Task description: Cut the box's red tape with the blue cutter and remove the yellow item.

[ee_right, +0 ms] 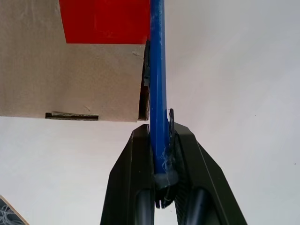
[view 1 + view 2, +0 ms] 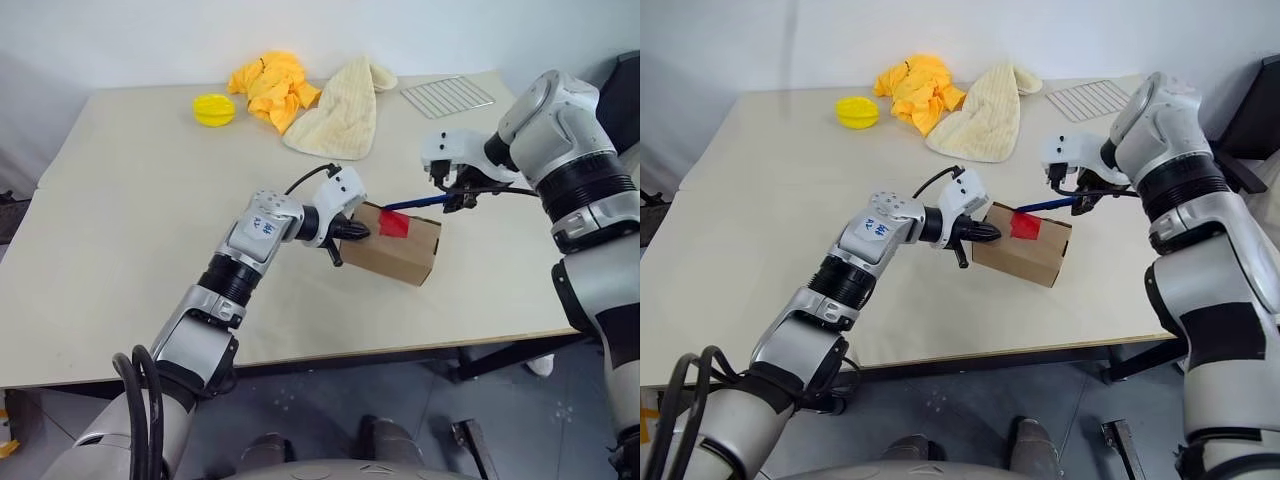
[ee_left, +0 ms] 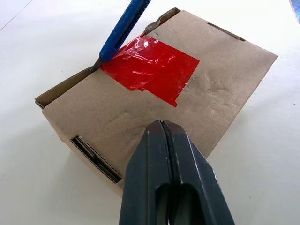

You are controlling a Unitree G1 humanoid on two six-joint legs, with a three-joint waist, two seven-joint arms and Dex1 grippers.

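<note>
Next, my right gripper sets the blue cutter, now at the tape's edge, down on the bare table [image 2: 498, 236], next to the end of the box that is farthest from my left gripper.
The brown cardboard box [image 2: 405, 247] lies near the middle of the table with the red tape [image 2: 393, 223] across its top flap. My left gripper [image 2: 352, 232] is shut with nothing in it, its tips pressing the box's left end. My right gripper [image 2: 452, 192] is shut on the blue cutter [image 2: 418, 202], whose tip rests at the tape's edge beside the flap seam [image 3: 112, 49]. In the right wrist view the cutter [image 1: 157, 84] runs along the box's side edge.
At the table's far side lie a round yellow dish [image 2: 213, 109], a crumpled yellow-orange cloth [image 2: 272, 88], a cream towel [image 2: 340, 115] and a wire rack [image 2: 447, 96]. The table's front edge runs close below the box.
</note>
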